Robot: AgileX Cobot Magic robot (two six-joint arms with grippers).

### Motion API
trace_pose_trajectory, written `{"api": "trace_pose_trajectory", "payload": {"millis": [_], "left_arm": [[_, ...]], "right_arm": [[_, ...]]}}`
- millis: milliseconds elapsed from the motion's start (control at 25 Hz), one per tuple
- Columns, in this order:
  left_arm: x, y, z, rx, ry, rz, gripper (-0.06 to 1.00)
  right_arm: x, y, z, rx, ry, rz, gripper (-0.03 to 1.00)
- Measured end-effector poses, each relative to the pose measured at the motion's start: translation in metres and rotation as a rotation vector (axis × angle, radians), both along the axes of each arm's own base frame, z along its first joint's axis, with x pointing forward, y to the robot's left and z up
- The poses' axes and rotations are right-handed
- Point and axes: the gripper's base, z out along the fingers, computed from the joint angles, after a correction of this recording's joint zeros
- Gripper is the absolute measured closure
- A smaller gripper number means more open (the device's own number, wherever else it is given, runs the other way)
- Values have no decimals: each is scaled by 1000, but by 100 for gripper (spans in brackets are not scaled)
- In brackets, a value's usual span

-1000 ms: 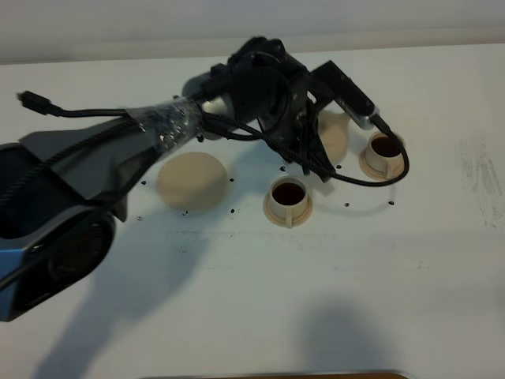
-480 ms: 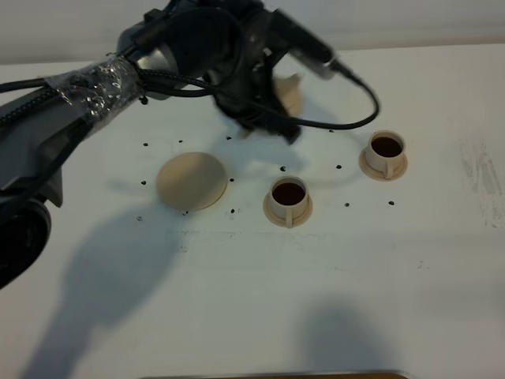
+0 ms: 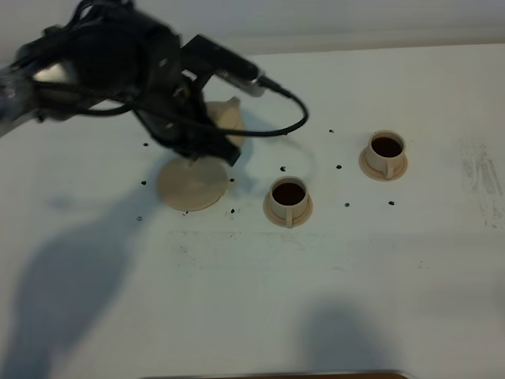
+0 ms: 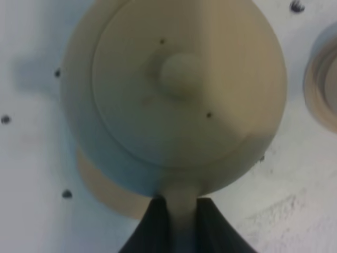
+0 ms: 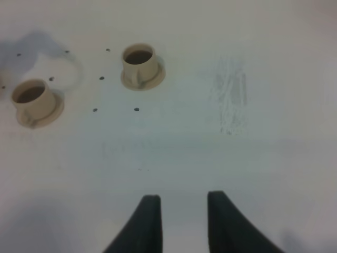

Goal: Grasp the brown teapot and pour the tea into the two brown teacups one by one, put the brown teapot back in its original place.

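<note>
My left gripper should set the brown teapot on the middle of the wide round saucer (image 3: 192,183) and let go of it there.
The brown teapot (image 3: 224,115) hangs upright just over the far edge of its original place, the wide round saucer (image 3: 190,186). My left gripper (image 4: 180,204) is shut on the teapot's loop handle; the left wrist view looks down on the lid and knob (image 4: 179,71), with the saucer (image 4: 102,190) showing beneath. The two brown teacups stand on their small saucers, one in the middle (image 3: 289,197) and one to the right (image 3: 386,151), both holding dark tea. My right gripper (image 5: 181,199) hovers high over bare table near the front right, fingers apart, holding nothing.
The white table (image 3: 355,276) carries small black dots around the saucers. A faint grey scuff (image 3: 480,170) marks its right side. A thin brown edge (image 3: 276,374) shows at the front border.
My left arm has swung left with the teapot, from beside the right cup back to above the wide saucer. The cups and the right gripper have not moved.
</note>
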Motion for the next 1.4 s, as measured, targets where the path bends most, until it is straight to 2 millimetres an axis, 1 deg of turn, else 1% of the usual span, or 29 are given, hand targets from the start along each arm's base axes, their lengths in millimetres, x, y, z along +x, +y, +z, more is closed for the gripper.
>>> {"api": "trace_pose_trajectory", "payload": {"millis": [160,400,520,640,1040,1400], "left_arm": [[-11,17,-16,-8,18,45,86],[-16,32,-36,-10,39,89,86],[-18,40,-44,-4,58,116,86],[-17,44,-47,-7,55,129,86],[-16,44,-56,-38,74,163,86],[-14,41,-57,-84,65,185,85]], "right_arm": [[0,0,0,1,0,0,73],[0,0,0,1,0,0,73],[0,0,0,1,0,0,73],[0,0,0,0,0,0,73],[0,0,0,0,0,0,73],[0,0,0,1,0,0,73]]}}
